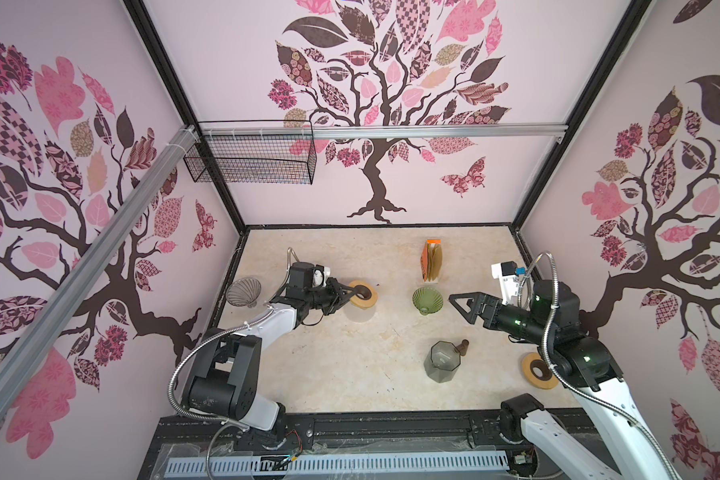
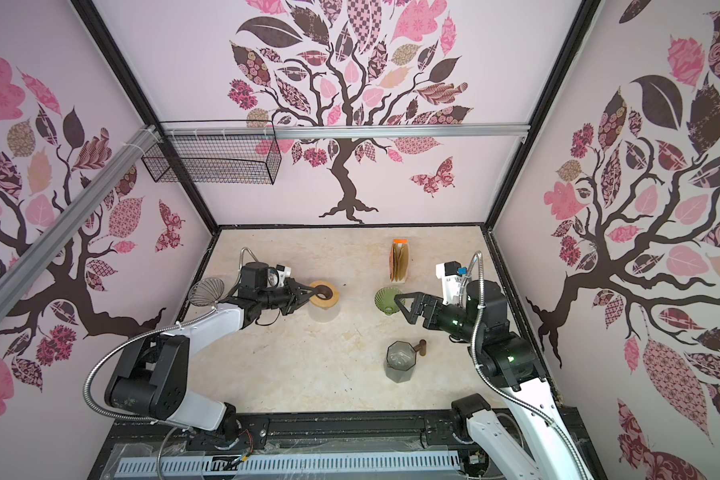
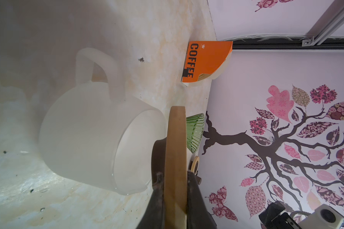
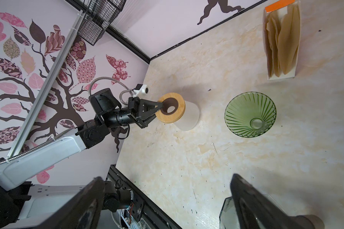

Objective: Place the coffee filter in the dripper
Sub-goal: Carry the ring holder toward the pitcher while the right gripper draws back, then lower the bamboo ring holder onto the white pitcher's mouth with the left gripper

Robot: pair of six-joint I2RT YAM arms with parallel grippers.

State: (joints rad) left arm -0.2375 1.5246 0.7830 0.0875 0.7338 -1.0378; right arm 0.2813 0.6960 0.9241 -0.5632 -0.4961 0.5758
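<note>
The robot's left gripper needs to release the wooden ring on the open rim of the frosted white mug [image 1: 358,298] [image 3: 141,151].
The green ribbed glass dripper [image 1: 427,300] [image 2: 387,300] [image 4: 250,114] stands upright and empty in the middle of the table in both top views. Behind it, tan coffee filters [image 1: 435,261] [image 2: 400,261] [image 4: 282,39] stand in an orange holder [image 3: 207,61] marked COFFEE. My right gripper [image 1: 458,303] [image 2: 404,305] [image 4: 167,178] hangs open and empty just right of the dripper. My left gripper [image 1: 348,296] [image 2: 304,296] [image 3: 175,178] is shut on the edge of a wooden ring [image 1: 363,294] [image 4: 170,108] that is held just above a frosted white mug [image 3: 91,138].
A dark glass jug [image 1: 443,360] [image 2: 400,360] with a brown handle stands in front of the dripper. A second wooden ring [image 1: 539,370] lies under my right arm. A wire cone [image 1: 244,292] [image 2: 206,291] sits at the left edge. A mesh basket [image 1: 250,158] hangs on the back wall.
</note>
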